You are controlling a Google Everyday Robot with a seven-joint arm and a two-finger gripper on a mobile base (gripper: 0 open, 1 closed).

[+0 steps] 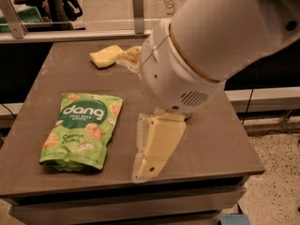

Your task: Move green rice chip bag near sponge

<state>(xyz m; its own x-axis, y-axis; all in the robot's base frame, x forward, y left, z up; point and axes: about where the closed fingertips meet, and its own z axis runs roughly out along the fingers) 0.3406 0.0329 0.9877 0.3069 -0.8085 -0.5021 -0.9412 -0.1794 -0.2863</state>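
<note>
The green rice chip bag is my gripper's next stop. It should close on the bag's middle (pixel 90 132), just in front of the bag's white lettering.
The green rice chip bag (pixel 83 130) lies flat on the left front part of the brown table (pixel 220 139), label up. The sponge (pixel 106 56), a pale yellow wavy block, lies at the back of the table, a good way behind the bag. My gripper (pixel 151 159) hangs low over the table's front, just right of the bag and apart from it. The arm's large white body (pixel 201 55) fills the upper right and partly overlaps the sponge's right end.
The table's front edge (pixel 140 184) is just below the gripper. A rail with posts (pixel 137 6) runs behind the table. Floor shows at the right (pixel 276 172). The arm hides the table's middle right.
</note>
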